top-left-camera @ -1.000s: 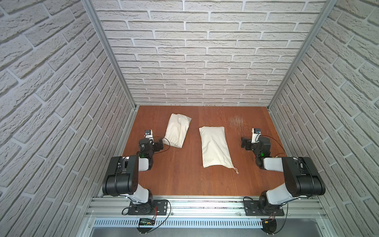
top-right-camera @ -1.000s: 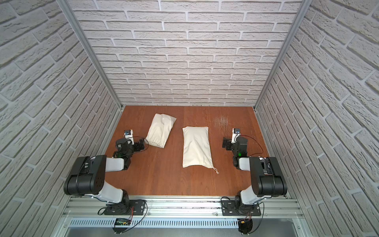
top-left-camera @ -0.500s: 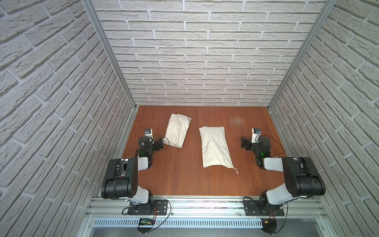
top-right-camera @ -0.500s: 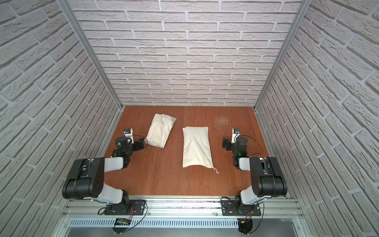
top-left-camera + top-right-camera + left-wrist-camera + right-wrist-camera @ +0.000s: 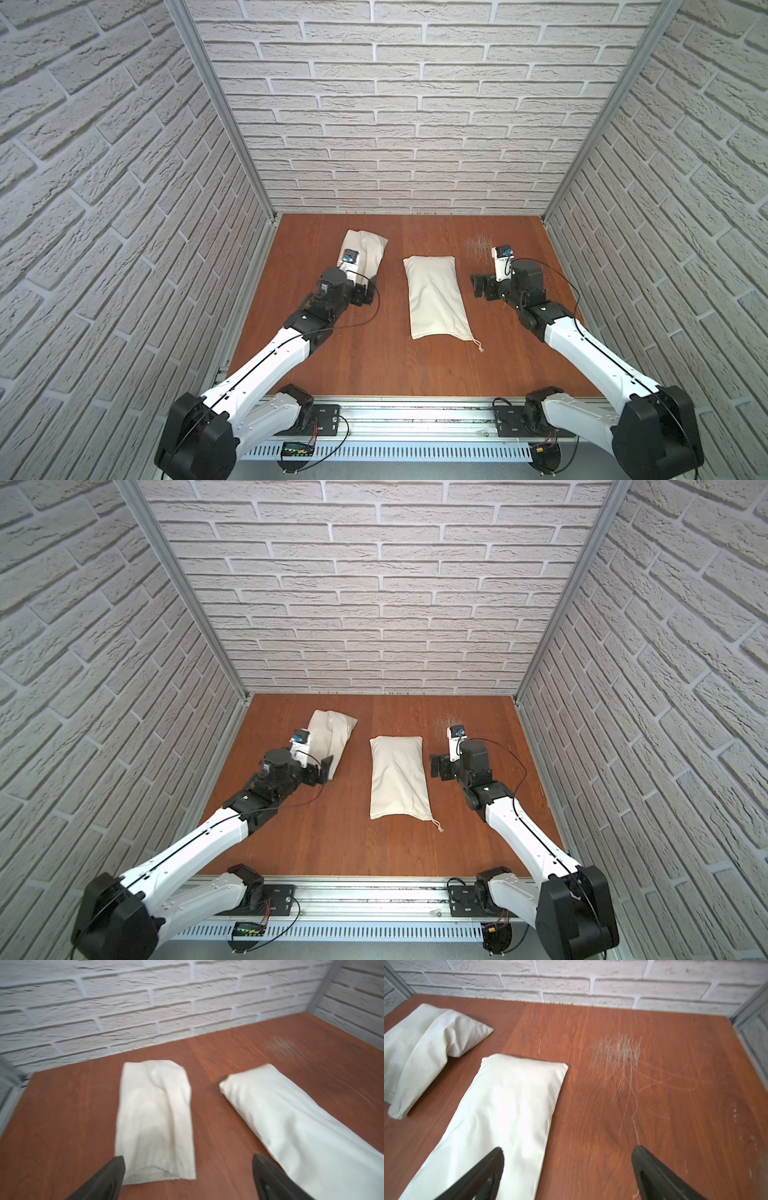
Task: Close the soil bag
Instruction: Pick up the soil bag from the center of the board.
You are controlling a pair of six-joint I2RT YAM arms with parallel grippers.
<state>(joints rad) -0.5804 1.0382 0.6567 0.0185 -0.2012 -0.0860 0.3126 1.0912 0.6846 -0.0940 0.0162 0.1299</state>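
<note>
The robot's right gripper should next go to the middle bag's drawstring (image 5: 476,343), beside the bag's near corner that it trails from, and close there.
Two cream cloth bags lie on the wooden table; I cannot tell which is the soil bag. The fuller middle bag (image 5: 434,297) (image 5: 397,779) (image 5: 500,1115) has a drawstring (image 5: 478,344) trailing from its near corner. The left bag (image 5: 365,253) (image 5: 330,739) (image 5: 154,1118) is creased, and its hemmed near end (image 5: 158,1175) lies flat. My left gripper (image 5: 365,291) (image 5: 326,771) (image 5: 187,1157) is open just short of that hem. Beside the middle bag's right edge my right gripper (image 5: 478,286) (image 5: 435,766) (image 5: 567,1147) is open, one finger (image 5: 488,1169) over the cloth.
The table (image 5: 374,365) is boxed in by white brick walls on three sides. A patch of pale scratches (image 5: 478,243) (image 5: 616,1057) marks the wood at the back right. A metal rail (image 5: 395,409) runs along the front edge.
Both arms have unfolded and stretched out over the table. The left gripper has moved right up to the left bag's near end. The right gripper has moved slightly left toward the middle bag.
</note>
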